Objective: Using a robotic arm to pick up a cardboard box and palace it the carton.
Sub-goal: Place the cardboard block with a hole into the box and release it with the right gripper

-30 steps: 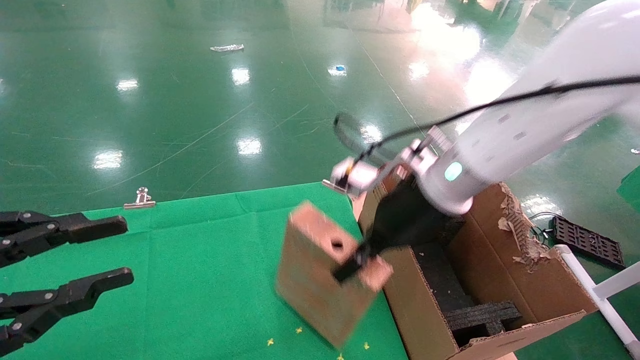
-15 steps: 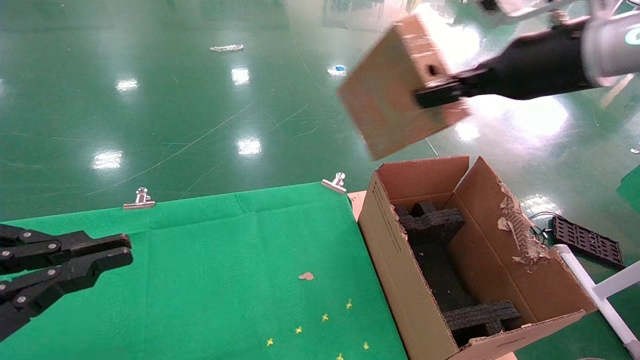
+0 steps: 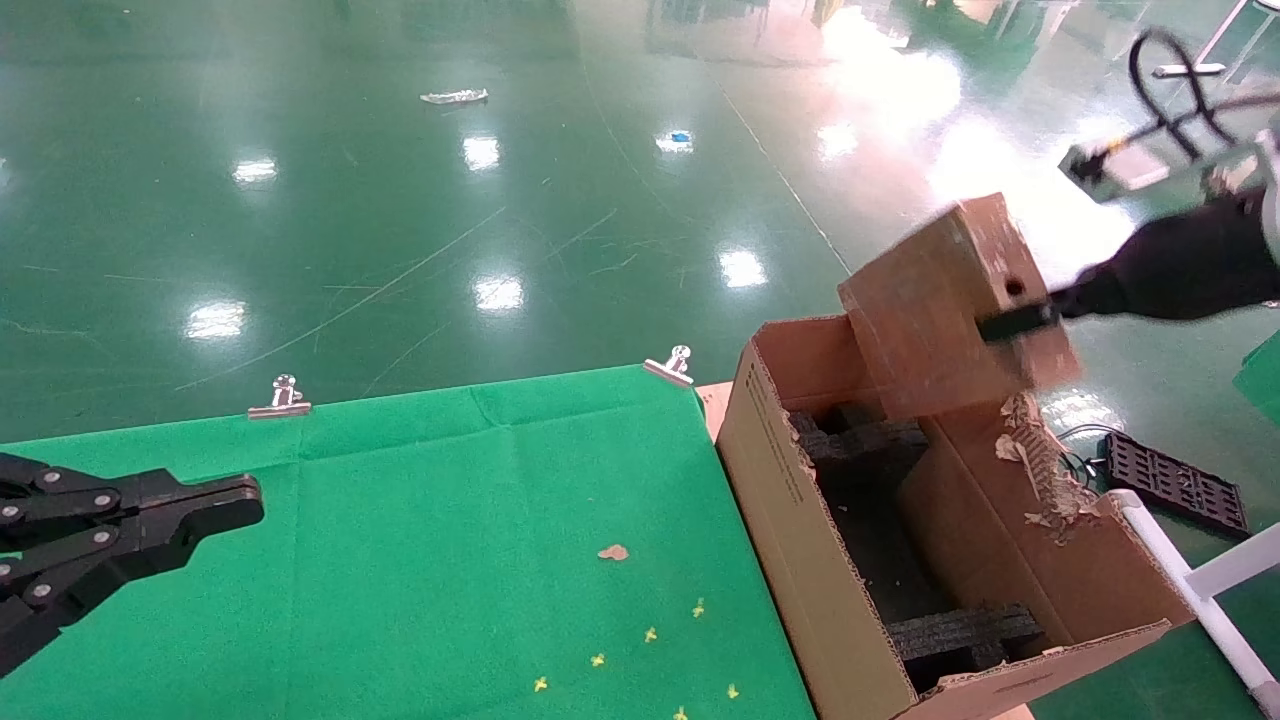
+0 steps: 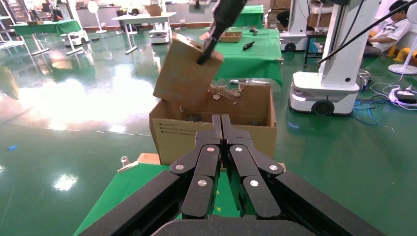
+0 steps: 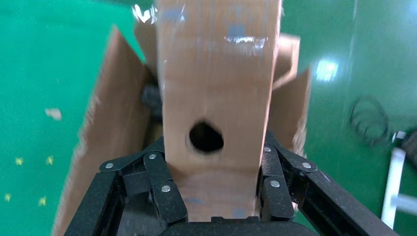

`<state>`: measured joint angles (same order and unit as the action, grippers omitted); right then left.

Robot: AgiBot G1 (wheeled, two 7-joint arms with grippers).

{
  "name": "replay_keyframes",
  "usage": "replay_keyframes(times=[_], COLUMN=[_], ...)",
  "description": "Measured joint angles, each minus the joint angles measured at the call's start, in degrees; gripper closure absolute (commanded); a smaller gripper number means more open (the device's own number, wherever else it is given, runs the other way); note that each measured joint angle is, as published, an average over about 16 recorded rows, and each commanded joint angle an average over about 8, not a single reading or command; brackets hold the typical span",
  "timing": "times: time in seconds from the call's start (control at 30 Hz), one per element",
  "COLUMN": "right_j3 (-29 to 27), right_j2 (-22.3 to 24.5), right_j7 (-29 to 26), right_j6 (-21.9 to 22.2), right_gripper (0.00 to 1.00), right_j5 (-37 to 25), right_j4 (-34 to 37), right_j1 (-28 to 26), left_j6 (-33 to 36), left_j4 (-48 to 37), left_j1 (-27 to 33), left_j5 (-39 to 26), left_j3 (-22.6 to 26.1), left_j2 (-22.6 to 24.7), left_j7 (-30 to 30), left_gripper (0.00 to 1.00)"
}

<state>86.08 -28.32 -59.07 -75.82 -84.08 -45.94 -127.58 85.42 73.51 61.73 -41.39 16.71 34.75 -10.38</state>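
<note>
The cardboard box, now tilted above the carton's opening, will be let go by my right gripper inside the carton (image 3: 974, 528), against the carton's torn side between the black foam pieces.
My right gripper (image 3: 1010, 322) is shut on the small brown cardboard box (image 3: 945, 305), the one with a round hole (image 5: 206, 137), and holds it tilted in the air over the far end of the large carton (image 3: 790, 520). The carton stands open at the right of the green table, with black foam pieces (image 3: 865, 440) inside. In the right wrist view the box (image 5: 216, 88) sits between the fingers (image 5: 162, 182) above the carton's opening. The left wrist view shows the box (image 4: 187, 78) above the carton (image 4: 211, 130). My left gripper (image 3: 240, 505) is shut and empty at the table's left.
A green cloth (image 3: 420, 540) covers the table, held by metal clips (image 3: 280, 398) at its far edge. A small cardboard scrap (image 3: 611, 552) and yellow bits lie on the cloth. A white frame (image 3: 1190, 580) and a black grid piece (image 3: 1175, 480) stand right of the carton.
My right gripper lifted the box off the table, swung it high to the right, and now has brought it down over the carton's far end. My left gripper has closed.
</note>
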Motion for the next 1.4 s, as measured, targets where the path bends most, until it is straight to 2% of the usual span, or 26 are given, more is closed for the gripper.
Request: replay_keyframes(times=[0.33, 0.8, 1.07, 1.4], right_j3=[2.6, 5.9, 6.3, 4.6], right_j2=[-1.6, -7.8, -11.3, -14.5], right_j7=[-0.1, 1.2, 2.1, 3.5], right_j6=[-2.5, -6.4, -3.8, 3.2], right_gripper=[1.0, 1.0, 1.0, 1.0], right_j5=[-1.4, -4.2, -4.2, -1.0], right_j4=[7.9, 22.0, 28.3, 33.3], right_j1=[3.6, 7.6, 11.7, 19.6], left_j6=[0.0, 0.0, 0.0, -0.1], left_j4=[0.0, 0.0, 0.0, 0.0], left_j1=[0.0, 0.0, 0.0, 0.0], left_j5=[0.0, 0.1, 0.1, 0.1], left_j3=[0.0, 0.1, 0.1, 0.1], left_j2=[0.0, 0.0, 0.0, -0.1], left_j7=[0.0, 0.0, 0.1, 0.1], left_gripper=[0.0, 0.0, 0.0, 0.0])
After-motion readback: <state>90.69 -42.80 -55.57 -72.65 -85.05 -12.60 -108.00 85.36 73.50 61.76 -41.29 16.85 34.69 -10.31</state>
